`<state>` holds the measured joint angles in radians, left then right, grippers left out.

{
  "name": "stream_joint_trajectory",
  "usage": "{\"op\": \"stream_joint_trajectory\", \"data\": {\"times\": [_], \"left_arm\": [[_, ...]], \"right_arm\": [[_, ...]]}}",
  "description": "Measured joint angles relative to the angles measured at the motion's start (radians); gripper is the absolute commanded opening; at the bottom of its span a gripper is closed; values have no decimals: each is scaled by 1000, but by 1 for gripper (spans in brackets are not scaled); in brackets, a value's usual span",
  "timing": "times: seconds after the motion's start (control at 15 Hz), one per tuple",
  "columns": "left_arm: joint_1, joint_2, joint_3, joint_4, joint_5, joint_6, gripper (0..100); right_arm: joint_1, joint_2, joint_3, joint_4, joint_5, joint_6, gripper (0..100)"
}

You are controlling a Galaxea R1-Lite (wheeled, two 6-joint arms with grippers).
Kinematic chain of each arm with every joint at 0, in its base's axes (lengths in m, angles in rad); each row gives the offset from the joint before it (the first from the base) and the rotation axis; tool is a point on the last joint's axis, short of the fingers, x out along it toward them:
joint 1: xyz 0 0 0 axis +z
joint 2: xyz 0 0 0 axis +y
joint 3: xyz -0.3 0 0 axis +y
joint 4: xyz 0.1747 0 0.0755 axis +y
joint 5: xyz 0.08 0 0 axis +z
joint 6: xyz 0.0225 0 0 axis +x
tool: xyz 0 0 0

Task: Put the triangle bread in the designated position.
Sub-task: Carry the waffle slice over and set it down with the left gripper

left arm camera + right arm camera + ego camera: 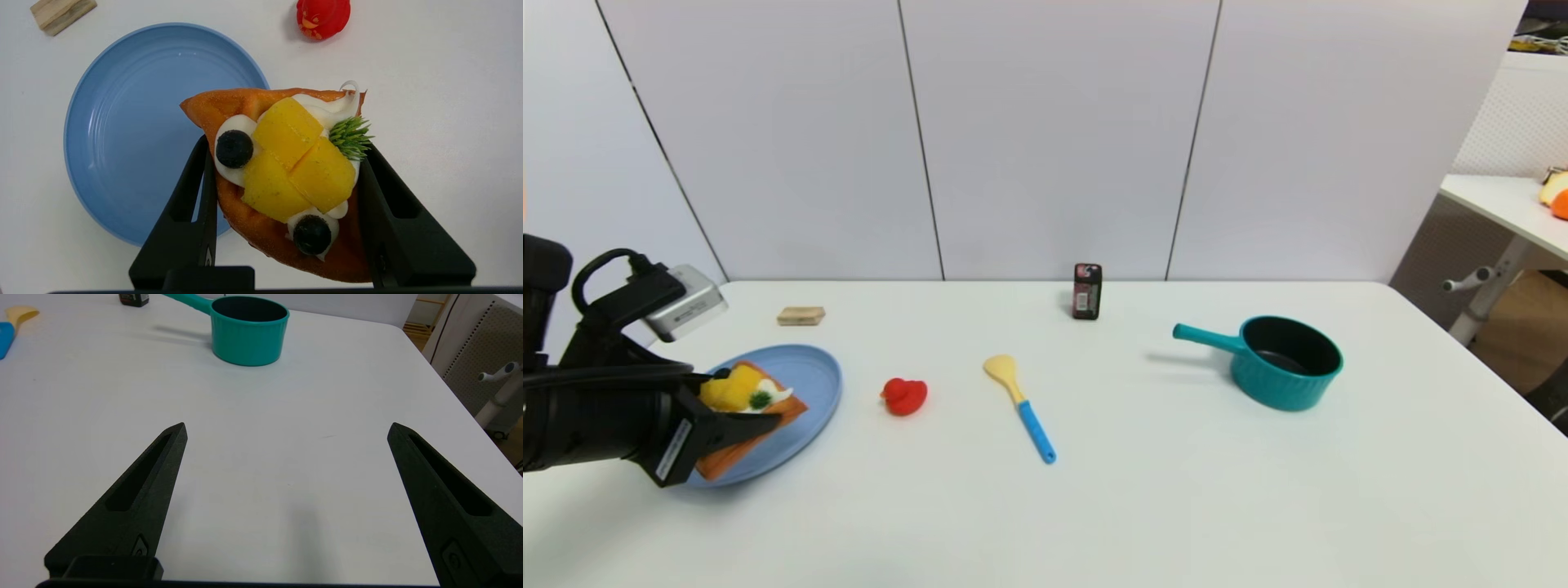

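Observation:
My left gripper releases the triangle bread next on the bare table (703,538) just in front of the blue plate.
My left gripper (742,412) is shut on the triangle bread (756,408), an orange-brown wedge topped with yellow fruit, white cream, dark berries and a green sprig. In the left wrist view the triangle bread (245,106) sits between the two black fingers (192,196) and hangs over the edge of a blue plate (135,134). The plate (809,367) lies at the table's left side, and the wedge is held above its near part. My right gripper (286,428) is open over bare table, out of the head view.
A red toy duck (904,396) sits just right of the plate. A yellow-and-blue spatula (1021,406) lies mid-table. A tan block (800,315) and a small dark box (1087,291) are near the back wall. A teal pot (1286,362) stands at the right.

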<state>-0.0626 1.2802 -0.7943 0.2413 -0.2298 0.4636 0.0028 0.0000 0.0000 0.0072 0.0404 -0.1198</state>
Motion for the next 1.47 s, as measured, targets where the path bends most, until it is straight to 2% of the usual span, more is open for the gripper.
{"op": "stream_joint_trajectory", "data": {"times": [0.47,0.73,1.0,1.47], "left_arm": [[120,-153,228,-34,3,-37,0],[150,-183,357,-133,6,-112,0],[165,-190,406,-160,9,-160,0],[222,-169,481,-290,9,-187,0]], "right_arm": [[0,0,0,0,0,0,100],[0,0,0,0,0,0,100],[0,0,0,0,0,0,100],[0,0,0,0,0,0,100]]}}
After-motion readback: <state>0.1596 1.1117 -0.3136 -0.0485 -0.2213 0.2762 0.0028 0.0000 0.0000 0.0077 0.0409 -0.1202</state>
